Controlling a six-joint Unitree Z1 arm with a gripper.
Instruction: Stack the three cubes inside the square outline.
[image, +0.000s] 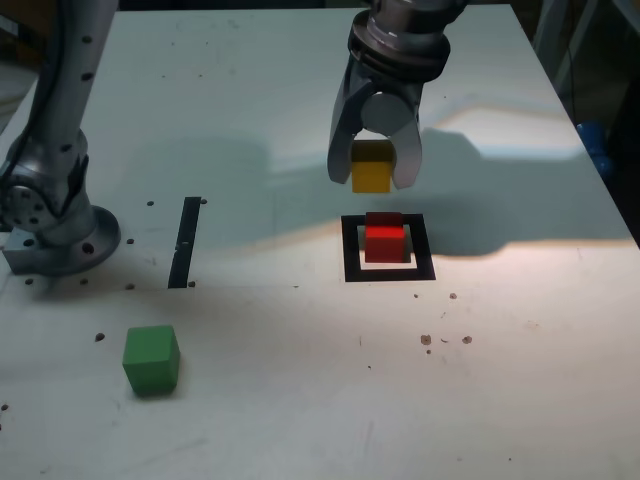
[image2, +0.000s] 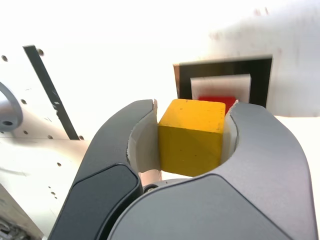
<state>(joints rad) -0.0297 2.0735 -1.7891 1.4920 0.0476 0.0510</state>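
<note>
The yellow cube, now in the air behind the outline, will be let go by my gripper on top of the red cube (image: 394, 214) (image2: 223, 99) inside the square outline.
My gripper (image: 372, 178) is shut on the yellow cube (image: 371, 168), holding it in the air just behind and above the square outline (image: 389, 276). The wrist view shows the yellow cube (image2: 191, 136) clamped between both jaws. The red cube (image: 384, 238) sits inside the square outline, and in the wrist view the red cube (image2: 217, 101) peeks out past the yellow one, within the square outline (image2: 224, 70). The green cube (image: 151, 358) rests on the table at the exterior view's lower left, far from the gripper.
A straight black tape strip (image: 186, 241) lies on the white table (image: 300, 400), left of the outline in the exterior view. The arm's base (image: 55, 225) stands at the exterior view's left edge. The table's right edge runs close by at the exterior view's right.
</note>
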